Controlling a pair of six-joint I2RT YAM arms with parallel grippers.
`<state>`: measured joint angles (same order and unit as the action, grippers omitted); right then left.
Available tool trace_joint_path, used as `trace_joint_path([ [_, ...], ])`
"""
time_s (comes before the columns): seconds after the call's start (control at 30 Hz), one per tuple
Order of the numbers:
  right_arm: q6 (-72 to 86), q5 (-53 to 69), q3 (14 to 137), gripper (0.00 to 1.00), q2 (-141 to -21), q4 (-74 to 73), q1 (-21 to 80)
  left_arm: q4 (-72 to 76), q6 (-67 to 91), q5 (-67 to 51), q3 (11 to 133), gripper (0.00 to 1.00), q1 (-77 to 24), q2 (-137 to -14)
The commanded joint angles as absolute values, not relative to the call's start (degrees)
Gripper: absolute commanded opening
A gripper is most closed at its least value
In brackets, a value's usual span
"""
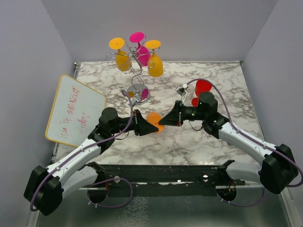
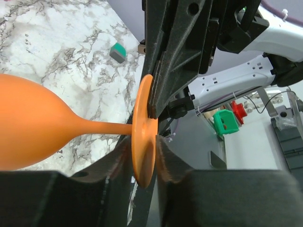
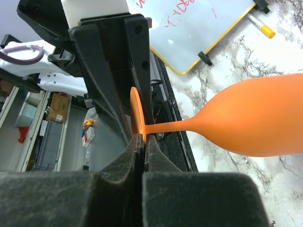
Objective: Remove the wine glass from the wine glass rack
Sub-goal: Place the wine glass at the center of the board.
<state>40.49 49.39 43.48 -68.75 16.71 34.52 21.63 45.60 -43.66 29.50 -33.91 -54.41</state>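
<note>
Both my grippers are pinching the foot of the orange wine glass. My left gripper should tilt the glass, and my right gripper should grab its bowl [image 3: 255, 116] by the glass's rim.
The chrome wine glass rack [image 1: 135, 66] stands at the back centre on its round mirror base [image 1: 138, 92], with two yellow glasses [image 1: 155, 64] and a magenta one [image 1: 142, 54] hanging from it. An orange wine glass [image 1: 154, 119] is off the rack, held sideways above the table between both grippers. My left gripper [image 1: 152, 126] is shut on the glass's round foot [image 2: 144, 127]; the bowl [image 2: 28, 127] points away. My right gripper [image 1: 165, 119] is shut on the foot's opposite edge [image 3: 137, 113], its jaws pressed together there. The right fingers [image 2: 158, 90] show in the left wrist view.
Red glasses [image 1: 201, 88] stand on the marble table [image 1: 222, 75] beside the right arm. A yellow-framed whiteboard [image 1: 75, 111] lies at the left, with a marker [image 3: 262, 28] at its edge. A small green block [image 2: 117, 52] lies on the marble.
</note>
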Motion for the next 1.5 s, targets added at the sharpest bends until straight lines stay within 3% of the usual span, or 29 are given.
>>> trace_joint_path([
  [0.0,39.1,52.2,42.8,0.01,-67.6,17.2,34.8,22.8,45.3,-40.6,30.8,0.19,-34.5,-54.4],
  [0.13,38.9,51.9,42.6,0.01,-67.5,16.8,34.8,22.8,44.7,-40.5,30.7,0.02,-34.8,-54.6],
  [0.27,38.7,50.8,42.6,0.01,-67.2,16.2,34.8,22.8,43.7,-41.2,30.7,0.00,-35.2,-54.7],
  [0.47,37.2,47.9,44.6,0.20,-66.7,11.8,34.8,22.8,41.4,-41.7,30.0,0.00,-36.5,-54.4],
  [0.63,34.3,43.7,47.3,0.57,-65.4,5.3,34.8,22.8,36.7,-40.2,28.9,0.00,-38.6,-52.4],
  [0.9,34.8,34.0,46.6,0.73,-57.2,6.2,34.8,22.9,26.6,-41.2,26.1,0.00,-39.5,-47.3],
  [1.13,35.1,15.0,43.4,0.92,-47.8,5.8,34.8,22.9,11.4,-47.9,22.2,0.00,-39.5,-40.1],
  [1.27,32.2,16.4,42.2,0.96,-46.0,6.9,34.8,22.9,5.7,-52.1,21.4,0.00,-39.5,-38.8],
  [1.47,27.8,19.0,49.4,0.98,-52.9,-3.6,34.8,22.9,1.9,-55.7,21.7,0.00,-39.5,-40.6],
])
